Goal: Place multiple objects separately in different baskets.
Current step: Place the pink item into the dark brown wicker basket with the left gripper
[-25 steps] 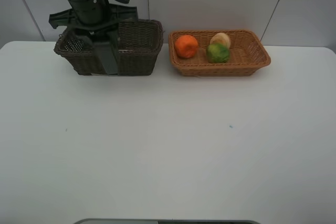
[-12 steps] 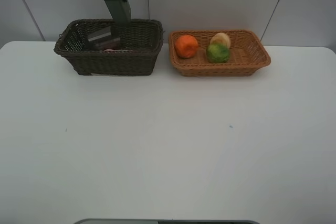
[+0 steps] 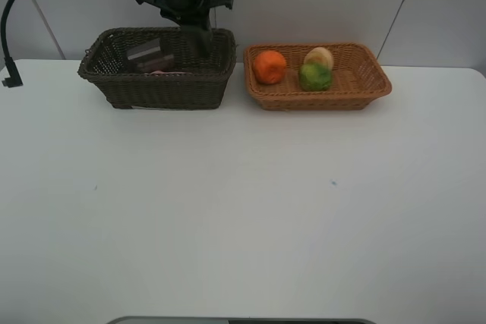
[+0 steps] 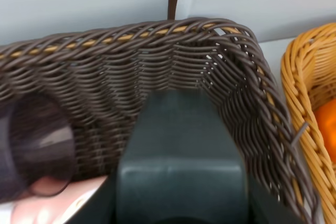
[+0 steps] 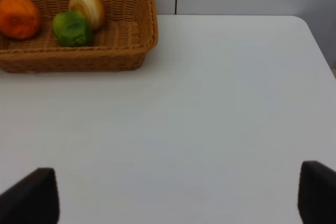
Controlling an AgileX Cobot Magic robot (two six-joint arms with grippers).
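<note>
My left gripper should release the dark bottle in the dark brown basket's end [image 3: 209,67] [image 4: 200,137] that is nearest to the orange-tan basket. The dark bottle now hangs over that basket.
My left gripper [image 3: 200,23] hangs over the right end of the dark brown basket [image 3: 114,85], shut on the dark bottle [image 3: 204,39]. In the left wrist view that bottle [image 4: 181,161] fills the middle, pointing down into the dark basket [image 4: 247,103]. A translucent purplish cup [image 4: 34,150] lies on its side inside, with a pink bottle [image 4: 47,211] below it. The orange-tan basket [image 3: 357,92] holds an orange [image 3: 269,66], a peach [image 3: 320,56] and a green fruit [image 3: 314,77]. My right gripper [image 5: 181,203] is open over bare table, away from that basket [image 5: 131,59].
The two baskets stand side by side at the back of the white table [image 3: 243,210], close to the wall. A black cable [image 3: 9,58] hangs at the far left edge. The table's right edge [image 5: 315,40] shows in the right wrist view.
My left arm lifted from over the dark basket's left front, went back toward the wall, then swung right to the basket's right end. The basket's contents came into view. The right gripper stayed still.
</note>
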